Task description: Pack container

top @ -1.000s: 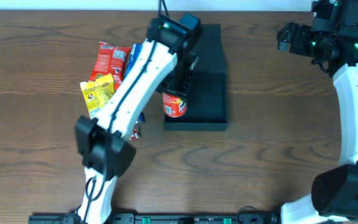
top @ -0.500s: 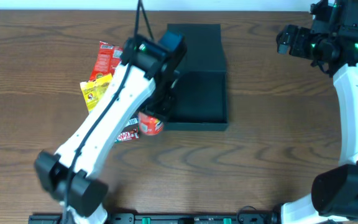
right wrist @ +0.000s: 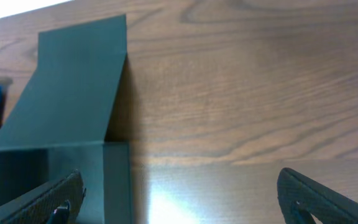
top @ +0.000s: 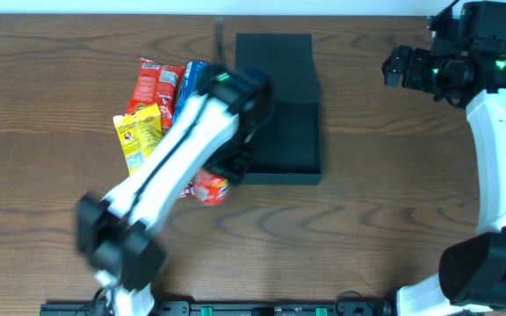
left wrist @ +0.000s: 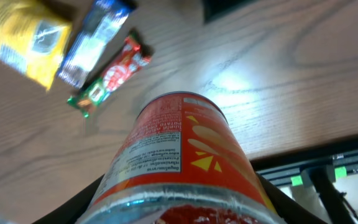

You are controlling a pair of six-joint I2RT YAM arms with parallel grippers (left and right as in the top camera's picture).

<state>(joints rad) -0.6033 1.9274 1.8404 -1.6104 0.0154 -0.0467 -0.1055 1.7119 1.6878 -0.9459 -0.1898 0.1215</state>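
My left gripper needs to let go of the red snack can inside the black container's front corner [top: 256, 153] nearest the yellow packet.
The black container [top: 299, 140] lies at the table's middle back with its flap lid [top: 275, 57] open flat behind it; nothing shows inside. My left gripper [top: 222, 174] is shut on a red snack can [top: 209, 188] and holds it just outside the container's front left corner. In the left wrist view the can [left wrist: 179, 149] fills the space between the jaws [left wrist: 185, 214]. My right gripper [top: 401, 67] is open and empty, high to the right of the container. Its wrist view shows bare table [right wrist: 73, 81] between spread fingers [right wrist: 185, 199].
Left of the container lie a red packet [top: 152, 88], a blue packet [top: 191, 79] and a yellow packet [top: 139, 132]. A small red and green bar [left wrist: 110, 78] and a blue bar [left wrist: 95, 40] lie near the can. The left arm crosses over them.
My left gripper has carried the red can from the container's front left corner leftward and toward the table's front, off the container. The right gripper has shifted slightly left.
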